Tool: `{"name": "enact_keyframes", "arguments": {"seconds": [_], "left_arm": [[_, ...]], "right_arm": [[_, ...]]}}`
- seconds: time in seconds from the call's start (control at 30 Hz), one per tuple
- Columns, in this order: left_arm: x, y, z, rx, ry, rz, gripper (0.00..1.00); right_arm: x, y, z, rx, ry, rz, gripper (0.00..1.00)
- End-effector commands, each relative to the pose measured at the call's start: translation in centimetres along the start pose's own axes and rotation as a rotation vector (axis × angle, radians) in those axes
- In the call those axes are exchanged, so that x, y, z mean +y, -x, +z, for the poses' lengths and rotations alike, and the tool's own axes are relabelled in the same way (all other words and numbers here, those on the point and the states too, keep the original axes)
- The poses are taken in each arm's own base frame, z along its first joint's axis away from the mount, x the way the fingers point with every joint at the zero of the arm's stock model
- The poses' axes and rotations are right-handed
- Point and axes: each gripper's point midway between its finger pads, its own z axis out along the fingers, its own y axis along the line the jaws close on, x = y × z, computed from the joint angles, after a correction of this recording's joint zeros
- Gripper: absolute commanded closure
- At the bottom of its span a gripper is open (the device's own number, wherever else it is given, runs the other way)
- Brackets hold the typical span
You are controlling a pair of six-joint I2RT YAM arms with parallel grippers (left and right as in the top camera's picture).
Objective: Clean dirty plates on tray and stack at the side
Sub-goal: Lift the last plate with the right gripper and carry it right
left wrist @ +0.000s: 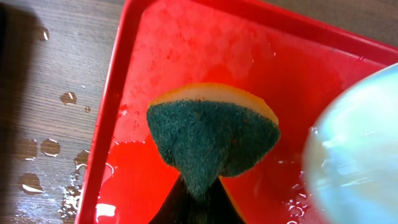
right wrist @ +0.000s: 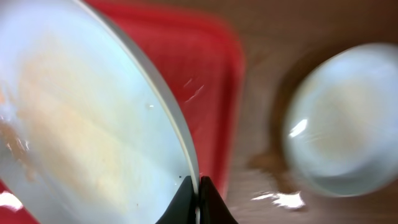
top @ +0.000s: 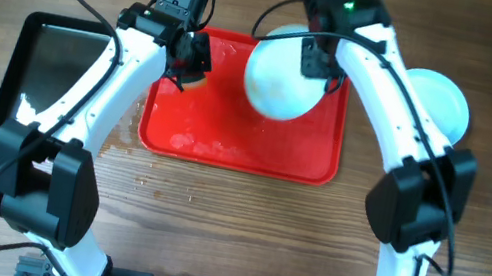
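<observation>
I should release the pale-blue plate from my right gripper on top of the other plate (top: 423,109) (right wrist: 345,119) next to the red tray.
The red tray (top: 224,144) lies mid-table, wet. My right gripper (top: 316,57) is shut on the rim of a pale-blue plate (top: 283,72) and holds it tilted above the tray's right part. In the right wrist view that plate (right wrist: 81,124) shows a faint orange smear, with the fingers (right wrist: 198,199) pinching its edge. Another plate (top: 441,99) lies on the table right of the tray; it also shows in the right wrist view (right wrist: 345,121). My left gripper (top: 189,59) is shut on a green-and-yellow sponge (left wrist: 211,134) above the tray's left part (left wrist: 186,56), left of the held plate (left wrist: 354,149).
A black glossy tray (top: 51,63) sits left of the red tray. Water drops lie on the wood (left wrist: 50,146) beside the red tray's left rim and in front of it (top: 154,168).
</observation>
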Motion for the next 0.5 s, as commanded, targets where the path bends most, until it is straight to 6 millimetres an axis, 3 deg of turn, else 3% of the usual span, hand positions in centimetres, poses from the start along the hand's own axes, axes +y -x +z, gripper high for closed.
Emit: {"name": "enact_keyframes", "arguments": {"seconds": [0.0, 0.07, 0.13, 0.27, 0.47], "left_arm": [[0.0, -0.1, 0.2, 0.011, -0.015, -0.021, 0.96], [1.3, 0.5, 0.3, 0.008, -0.007, -0.054, 0.96], [1.9, 0.6, 0.4, 0.013, 0.002, -0.066, 0.96], [2.6, 0.5, 0.4, 0.028, 0.007, -0.081, 0.96], [2.7, 0.5, 0.4, 0.028, 0.008, -0.083, 0.96]], "right_arm": [[-5.4, 2.6, -6.0, -0.188, -0.338, -0.11, 0.96], [-3.5, 2.6, -7.0, -0.216, -0.368, -0.213, 0.96], [-3.2, 3.0, -8.1, -0.259, -0.439, -0.226, 0.96], [-3.2, 3.8, -12.6, -0.402, -0.7, -0.219, 0.96], [-1.0, 3.5, -14.9, -0.513, -0.74, -0.165, 0.96]]}}
